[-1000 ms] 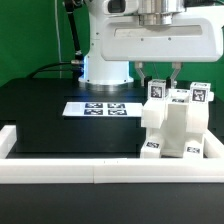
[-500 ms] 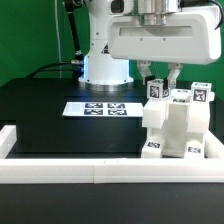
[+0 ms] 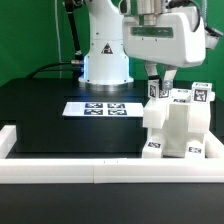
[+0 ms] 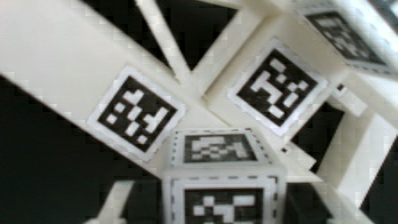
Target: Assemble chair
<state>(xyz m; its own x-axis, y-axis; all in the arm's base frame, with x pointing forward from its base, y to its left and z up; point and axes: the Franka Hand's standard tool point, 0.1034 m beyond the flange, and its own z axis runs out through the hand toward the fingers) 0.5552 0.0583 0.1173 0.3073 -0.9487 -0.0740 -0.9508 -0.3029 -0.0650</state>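
The gripper on my arm sits crooked to the chair panels, so next I open it, turn it square to the chair, and grip the post [image 3: 154, 90] to keep turning.
The blocky white chair [image 3: 176, 126] stands at the exterior view's right, just behind the front rail, with square tags on its upper faces. A small tagged post [image 3: 157, 91] rises from its top on the exterior view's left side. My gripper [image 3: 159, 80] comes straight down on that post, and its fingers are shut on either side of it. In the wrist view the post [image 4: 217, 150] fills the space between my gripper's [image 4: 217, 200] fingers, and tagged chair panels [image 4: 276, 85] lie close behind it.
The marker board [image 3: 101, 108] lies flat on the black table behind the chair. A long low white border rail [image 3: 90, 170] runs along the front and up both sides. The arm's white base [image 3: 105, 60] stands at the back.
My hand has turned about its vertical axis while staying over the post; its wide body now faces a different way. The chair has not shifted.
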